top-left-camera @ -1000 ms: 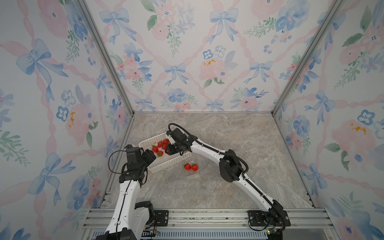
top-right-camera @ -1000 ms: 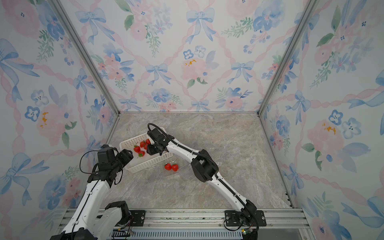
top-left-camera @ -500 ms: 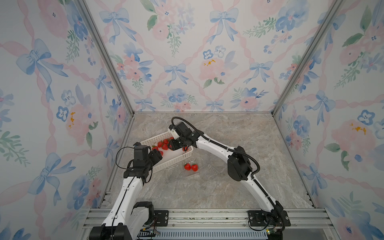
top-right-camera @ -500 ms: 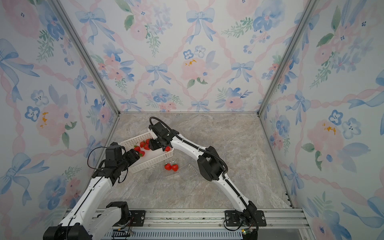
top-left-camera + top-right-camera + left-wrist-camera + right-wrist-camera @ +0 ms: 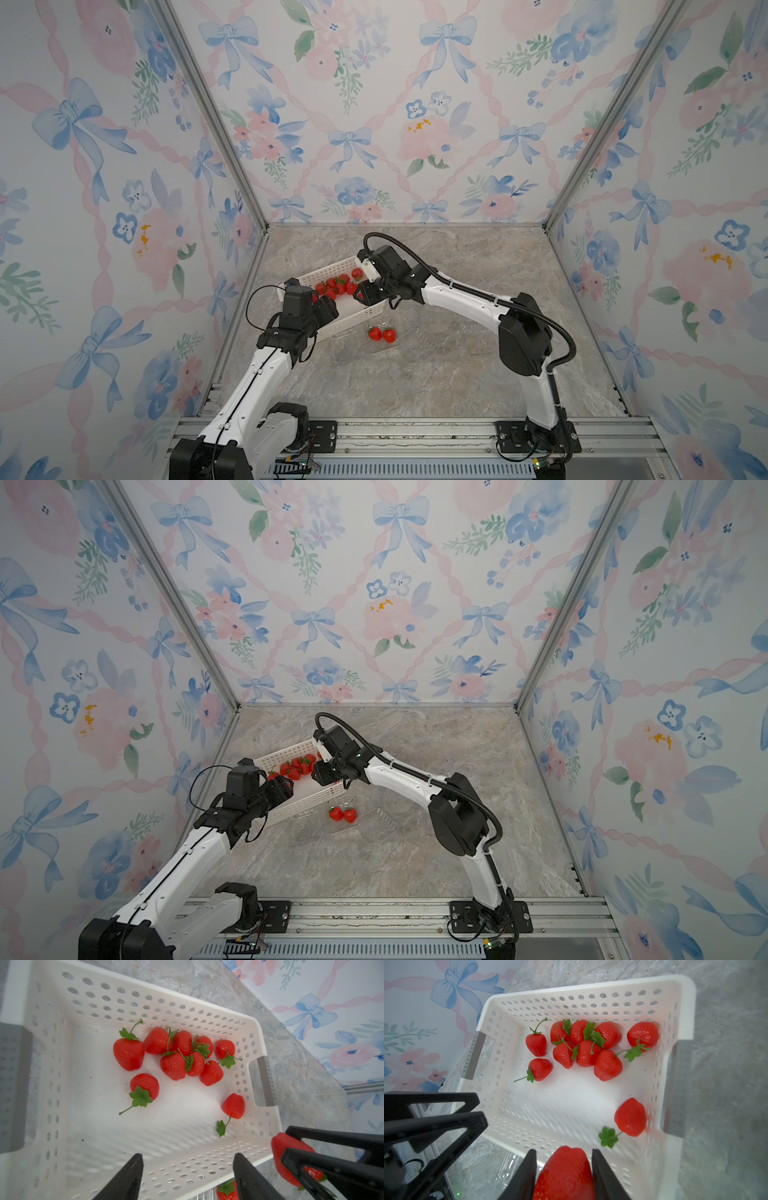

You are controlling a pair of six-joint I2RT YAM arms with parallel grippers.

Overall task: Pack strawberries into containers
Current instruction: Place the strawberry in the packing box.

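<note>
The robot's right gripper will release the red strawberry in the clear container, at the near side of its two strawberries (image 5: 380,348).
Several red strawberries (image 5: 174,1066) lie in the white perforated basket (image 5: 332,266). My right gripper (image 5: 563,1151) is shut on one strawberry (image 5: 564,1172) above the basket's near right corner, also seen in a top view (image 5: 358,294). My left gripper (image 5: 188,1155) is open and empty, its fingers astride the basket's near wall; in a top view it is at the near left corner (image 5: 328,309). Two strawberries (image 5: 382,333) sit in a clear container (image 5: 349,827) on the table just in front of the basket. Part of that container's clear plastic (image 5: 506,1167) shows below the held berry.
Another clear container (image 5: 380,816) lies to the right of the two berries. The basket stands close to the left wall, angled. The two grippers are close together at the basket's near side. Open marble table (image 5: 415,386) stretches to the front and right.
My left gripper has moved right and forward to the basket's near wall. My right gripper, still holding its strawberry, has risen and moved right toward the basket's near corner.
</note>
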